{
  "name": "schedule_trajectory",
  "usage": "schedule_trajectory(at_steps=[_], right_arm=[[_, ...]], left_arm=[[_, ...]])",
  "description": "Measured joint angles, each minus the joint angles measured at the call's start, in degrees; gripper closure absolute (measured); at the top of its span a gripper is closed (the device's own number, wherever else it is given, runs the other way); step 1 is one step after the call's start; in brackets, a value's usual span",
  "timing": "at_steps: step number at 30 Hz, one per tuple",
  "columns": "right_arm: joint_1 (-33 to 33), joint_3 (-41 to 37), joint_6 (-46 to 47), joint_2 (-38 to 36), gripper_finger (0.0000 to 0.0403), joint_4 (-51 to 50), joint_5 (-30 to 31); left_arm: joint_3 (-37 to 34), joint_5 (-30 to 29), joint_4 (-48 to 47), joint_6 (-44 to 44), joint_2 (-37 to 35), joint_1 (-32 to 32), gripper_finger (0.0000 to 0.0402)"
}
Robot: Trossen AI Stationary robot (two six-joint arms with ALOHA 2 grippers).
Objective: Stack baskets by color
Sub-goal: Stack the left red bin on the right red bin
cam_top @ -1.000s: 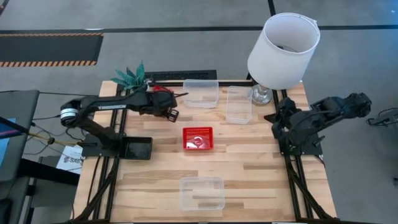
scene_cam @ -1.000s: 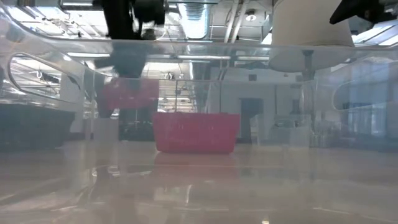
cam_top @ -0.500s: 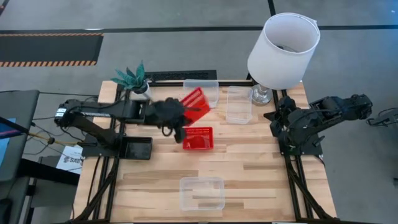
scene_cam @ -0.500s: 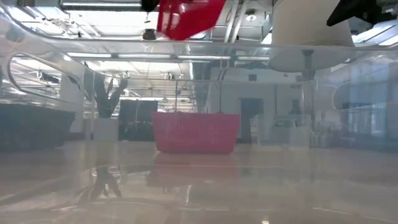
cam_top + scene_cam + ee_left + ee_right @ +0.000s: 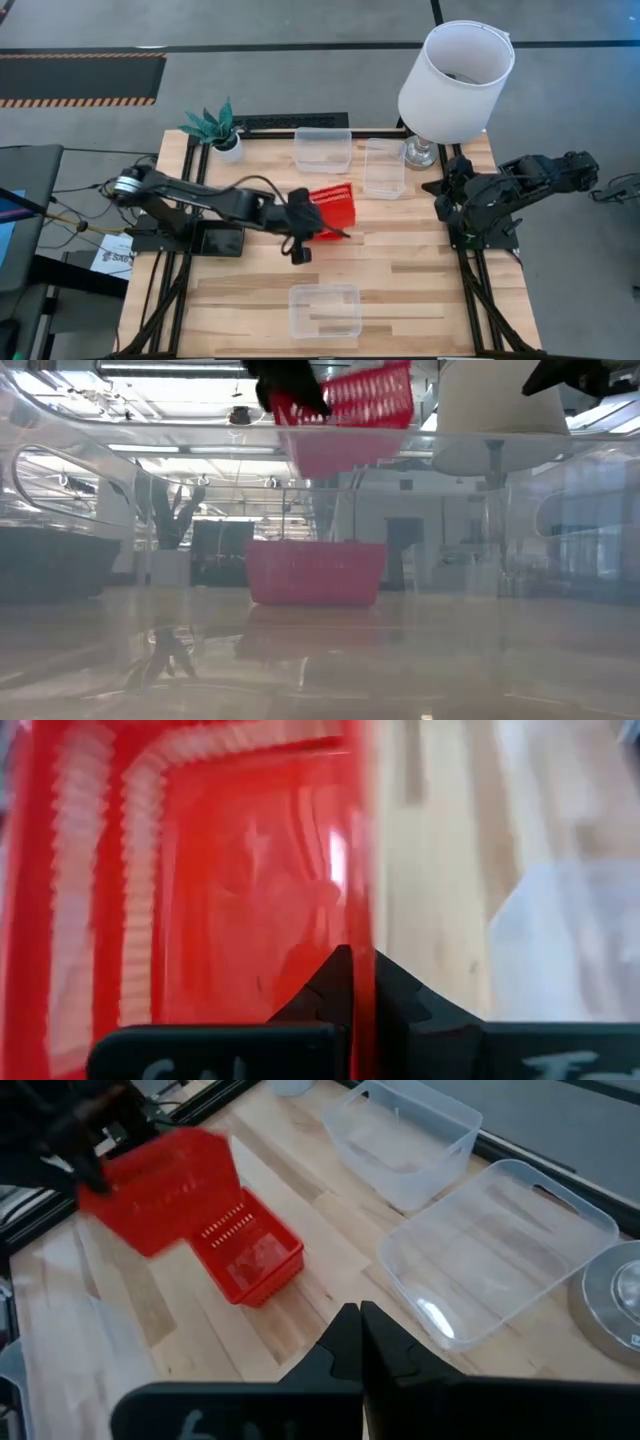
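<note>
The red mesh basket, now held in the air, will be released by my left gripper, which will set it free inside the other red basket (image 5: 318,221) on the middle of the table.
My left gripper (image 5: 312,212) is shut on a red mesh basket (image 5: 335,204) and holds it in the air over the table's middle. In the low view this basket (image 5: 350,400) hangs above a second red basket (image 5: 316,572), which rests on its base on the wood. The held basket and my arm mostly hide that one in the high view. My right gripper (image 5: 360,1330) waits shut and empty at the table's right edge. My left gripper pinches one side wall of the red basket at its rim (image 5: 360,935), one finger inside the basket and one outside. The fingers (image 5: 400,1005) slant down at it from the table's left. The basket is lifted clear, above the other red basket.
Two clear baskets (image 5: 323,150) (image 5: 384,168) sit at the far side. A third (image 5: 324,310) sits near the front edge. A white lamp (image 5: 455,80) stands at the far right and a small plant (image 5: 212,125) at the far left. A black basket (image 5: 220,238) lies by the left arm's base.
My left gripper has carried the red basket from the far left, near the plant, toward the table's middle and near side. It has risen a little and rolled as it went. The basket has turned with it and now hangs over the other red basket.
</note>
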Motion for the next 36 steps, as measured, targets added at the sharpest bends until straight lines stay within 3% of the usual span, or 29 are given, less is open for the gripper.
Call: schedule_trajectory(at_steps=[10,17,31,36], right_arm=[[0.02,0.0,-0.03,0.06,0.0396,-0.17,-1.34],[0.02,0.0,-0.09,0.46,0.0396,-0.38,-2.12],[0.02,0.0,-1.09,0.85,0.0396,-0.58,-2.16],[0.02,0.0,-1.55,0.81,0.0396,-0.58,-2.16]], left_arm=[[0.07,1.48,-7.56,3.19,7.5,0.97,0.0401],[-0.42,-1.01,-10.01,2.0,9.01,2.0,0.0401],[-0.41,-3.32,-8.96,0.58,8.93,2.71,0.0401],[-4.77,-2.08,-5.24,-0.21,8.95,2.59,0.0401]])
